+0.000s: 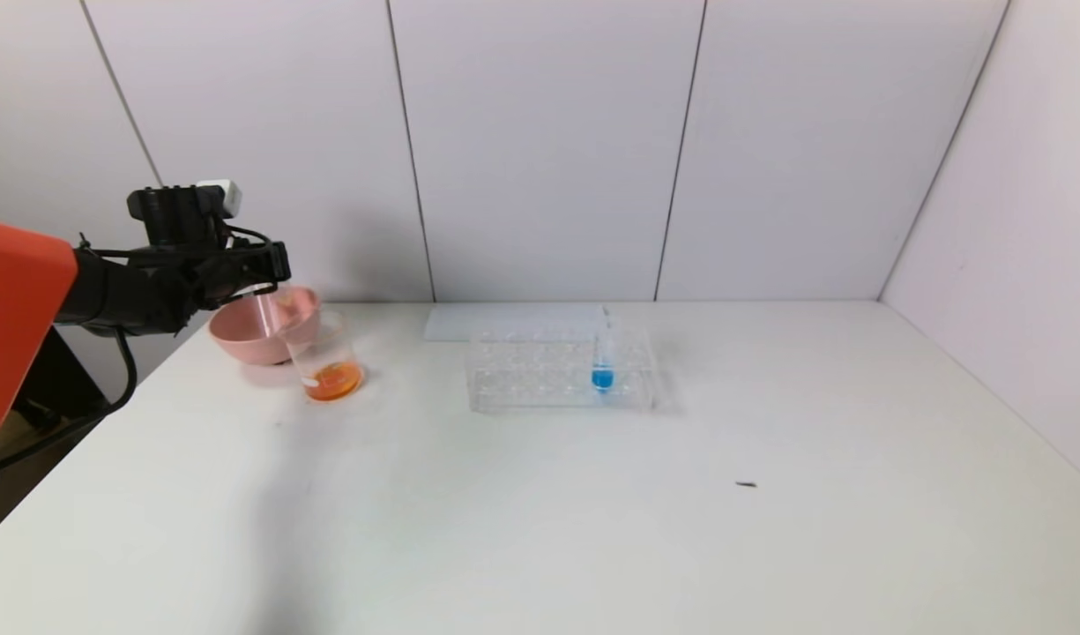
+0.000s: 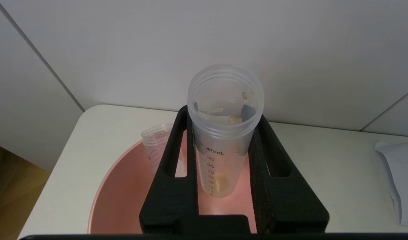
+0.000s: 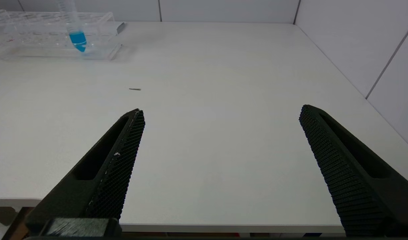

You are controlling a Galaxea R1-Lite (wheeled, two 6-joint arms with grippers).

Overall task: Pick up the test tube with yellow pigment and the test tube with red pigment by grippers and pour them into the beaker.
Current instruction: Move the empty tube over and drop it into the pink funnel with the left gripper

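Observation:
The robot's left gripper needs to release the test tube with yellow pigment, now held upright over the bowl, inside the pink bowl [image 1: 261, 322] [image 2: 192, 196], beside the leaning empty tube.
My left gripper [image 1: 262, 280] [image 2: 223, 116] is shut on a clear graduated tube [image 2: 220, 156] that holds only a faint yellow residue, the test tube with yellow pigment. It holds the tube [image 1: 273, 324] upright over the pink bowl [image 2: 124, 193]. The beaker [image 1: 330, 363] stands just right of the bowl with orange liquid in its bottom. A second clear, empty tube [image 2: 154, 146] leans inside the bowl. No tube with red liquid shows. My right gripper [image 3: 221, 111] is open and empty over the table's front edge, out of the head view.
The pink bowl [image 1: 240, 339] sits at the table's far left. A clear rack [image 1: 540, 375] [image 3: 40, 46] in the middle holds a blue-liquid tube [image 1: 602, 370] [image 3: 76, 36]. A white sheet [image 1: 504, 322] lies behind it. A small dark speck [image 1: 746, 484] lies on the table.

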